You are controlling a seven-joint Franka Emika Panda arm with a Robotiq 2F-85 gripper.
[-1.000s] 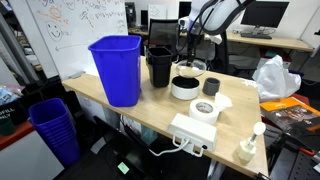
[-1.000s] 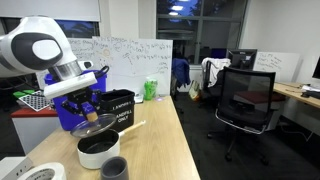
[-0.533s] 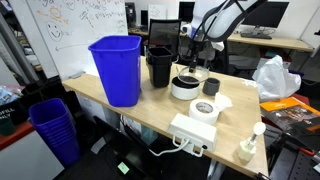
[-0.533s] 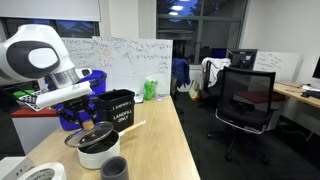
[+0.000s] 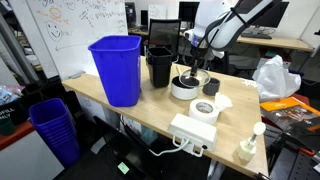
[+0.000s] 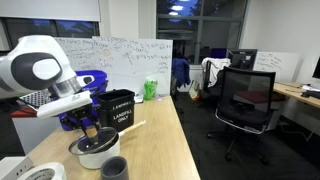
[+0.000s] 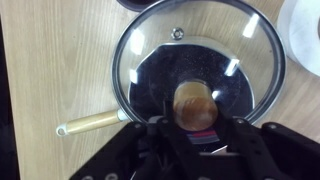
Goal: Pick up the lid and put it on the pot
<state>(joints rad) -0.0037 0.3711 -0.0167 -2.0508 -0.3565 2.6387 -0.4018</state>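
The robot's gripper needs to release the lid on the open rim of the low white pot (image 5: 186, 82) (image 7: 193, 88), so that it covers the pot's dark inside.
The lid (image 7: 200, 40) is a glass disc with a metal rim and a brown knob. In the wrist view my gripper (image 7: 197, 122) is shut on that knob. The lid hangs tilted and off-centre over the low white pot (image 5: 184, 90), whose dark inside and pale handle (image 7: 95, 122) show through and beside the glass. In both exterior views the lid (image 5: 188, 78) (image 6: 92, 142) sits at or just above the pot's (image 6: 97, 154) rim under the gripper (image 5: 192, 68) (image 6: 88, 128). I cannot tell whether they touch.
A tall blue bin (image 5: 117, 68) and a tall black container (image 5: 159, 65) stand beside the pot. A small black cup (image 5: 211, 87), a white tape roll (image 5: 205, 109), a white box (image 5: 192, 131) and a bottle (image 5: 247, 147) lie nearer the table's end.
My gripper has come down with the lid, from well above the pot to right at its rim, but is still off to one side of its middle.
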